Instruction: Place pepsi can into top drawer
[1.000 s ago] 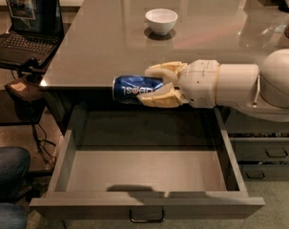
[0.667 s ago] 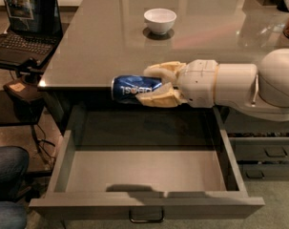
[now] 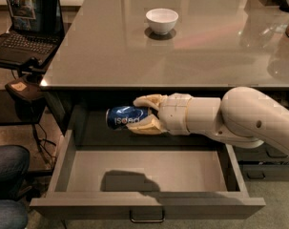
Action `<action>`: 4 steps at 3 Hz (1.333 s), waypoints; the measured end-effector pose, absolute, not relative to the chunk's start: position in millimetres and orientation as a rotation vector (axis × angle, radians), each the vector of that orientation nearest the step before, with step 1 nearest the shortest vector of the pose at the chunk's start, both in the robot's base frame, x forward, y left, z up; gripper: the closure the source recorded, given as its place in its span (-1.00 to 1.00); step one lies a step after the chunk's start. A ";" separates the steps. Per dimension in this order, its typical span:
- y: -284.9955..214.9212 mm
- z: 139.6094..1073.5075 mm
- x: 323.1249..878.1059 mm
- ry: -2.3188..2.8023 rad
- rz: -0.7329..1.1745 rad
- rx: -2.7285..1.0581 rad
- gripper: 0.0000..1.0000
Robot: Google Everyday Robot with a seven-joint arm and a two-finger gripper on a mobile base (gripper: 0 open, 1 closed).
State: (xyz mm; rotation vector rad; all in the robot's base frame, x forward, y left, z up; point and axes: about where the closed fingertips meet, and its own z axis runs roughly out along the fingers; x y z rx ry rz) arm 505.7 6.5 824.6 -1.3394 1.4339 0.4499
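Note:
The gripper will release the pepsi can on the top drawer's bottom, near the drawer's back side (image 3: 130,142). The can now hangs above the open drawer.
The pepsi can (image 3: 122,118), dark blue with white lettering, lies on its side in my gripper (image 3: 140,114). The tan fingers (image 3: 149,101) are shut on it from the right. The can hangs above the back left part of the open top drawer (image 3: 149,207), a wide grey drawer pulled out with a small metal loop handle (image 3: 147,218) on its front. The drawer's inside shows nothing but the shadow of the can and gripper. My white arm (image 3: 249,118) reaches in from the right, just under the counter edge.
A white bowl (image 3: 161,21) stands on the grey countertop (image 3: 110,46). A laptop (image 3: 27,23) sits on a side table at the left. Someone's jeans-clad knees (image 3: 8,185) are at lower left. Darker drawers (image 3: 268,166) lie at the right behind my arm.
The gripper with the can has come lower, from the level of the counter edge down to just above the open drawer. The drawer and bowl have not moved.

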 end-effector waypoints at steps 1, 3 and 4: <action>6.5 824.5 505.8 1.434 0.450 -1.339 1.00; 31.4 736.2 512.2 1.493 0.505 -1.451 1.00; 34.2 708.3 515.2 1.501 0.470 -1.504 1.00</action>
